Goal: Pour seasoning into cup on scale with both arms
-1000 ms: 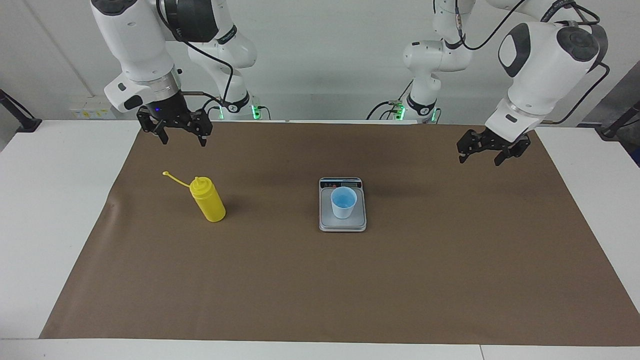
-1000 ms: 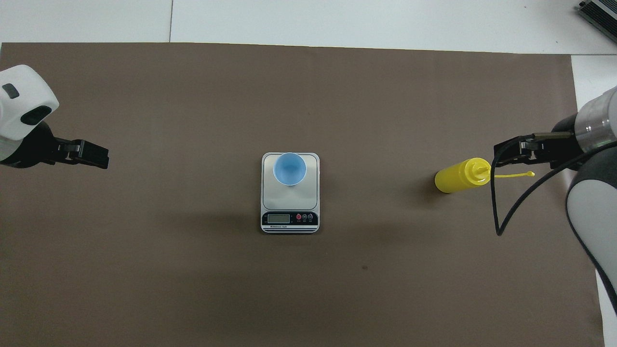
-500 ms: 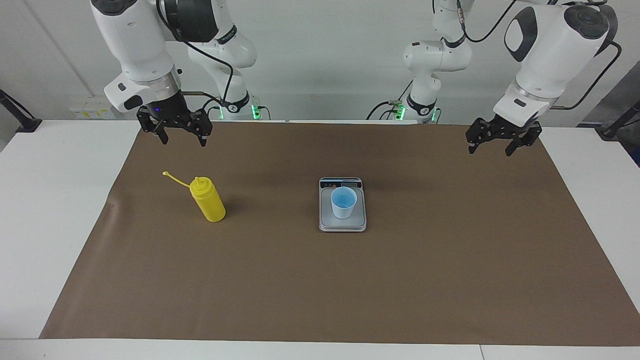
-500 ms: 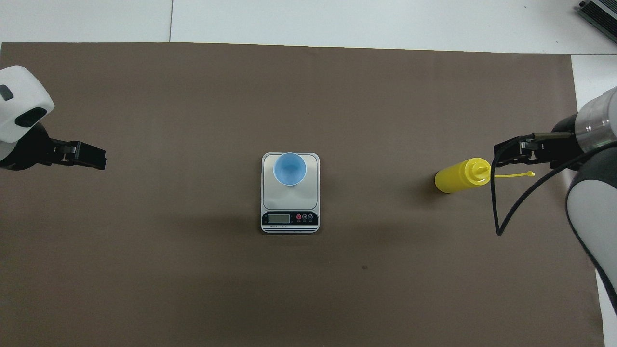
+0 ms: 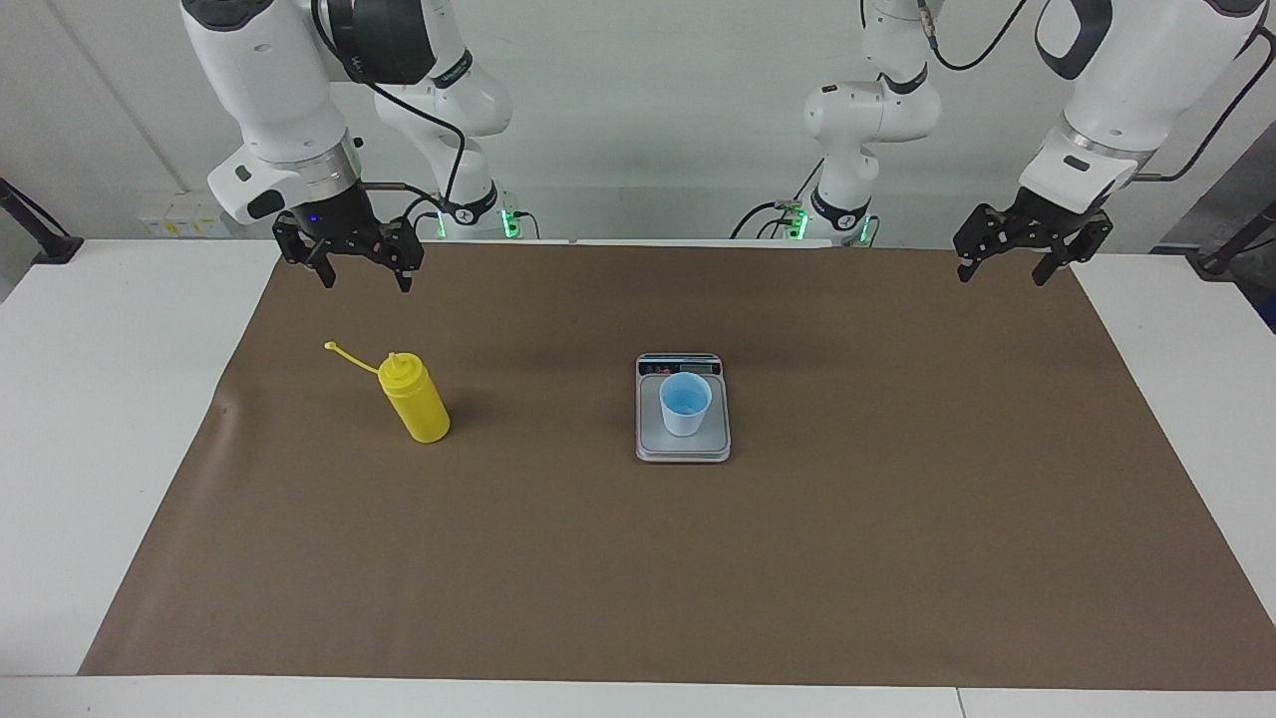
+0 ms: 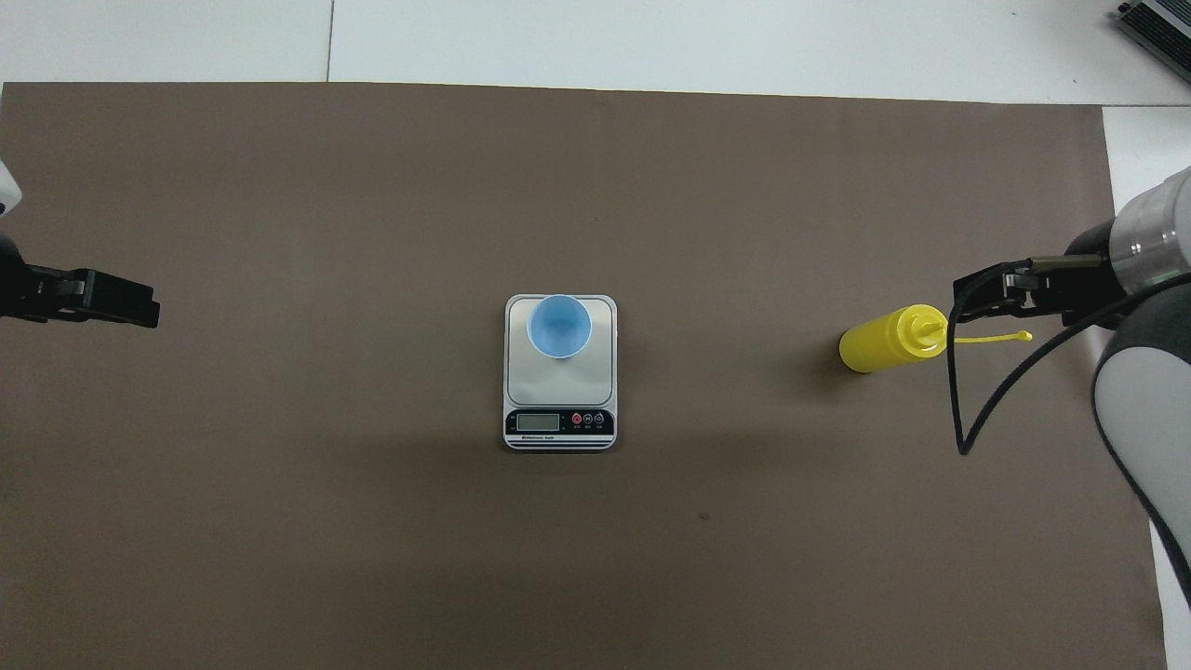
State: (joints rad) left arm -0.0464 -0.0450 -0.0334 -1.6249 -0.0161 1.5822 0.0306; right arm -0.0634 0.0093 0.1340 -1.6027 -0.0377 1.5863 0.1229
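The yellow seasoning bottle needs to be carried to the cup on the scale, so I should close my right gripper around the yellow seasoning bottle's body (image 6: 877, 341), below its cap.
The yellow seasoning bottle (image 5: 419, 404) (image 6: 884, 342) stands upright on the brown mat toward the right arm's end, its cap strap (image 5: 349, 355) sticking out. A pale-blue cup (image 5: 685, 404) (image 6: 558, 326) sits on the silver scale (image 5: 683, 447) (image 6: 558, 395) at the mat's middle. My right gripper (image 5: 364, 279) (image 6: 972, 293) hangs open over the mat beside the bottle's top, clear of it and holding nothing. My left gripper (image 5: 1002, 274) (image 6: 130, 310) is open and holds nothing, raised over the mat's edge at the left arm's end.
The brown mat (image 5: 638, 578) covers most of the white table (image 5: 90, 419). A black cable loop (image 6: 963, 409) hangs from the right arm near the bottle. The scale's display strip (image 6: 558, 422) faces the robots.
The left gripper has risen and drawn outward toward the left arm's end of the table. The right arm, bottle, cup and scale have not moved.
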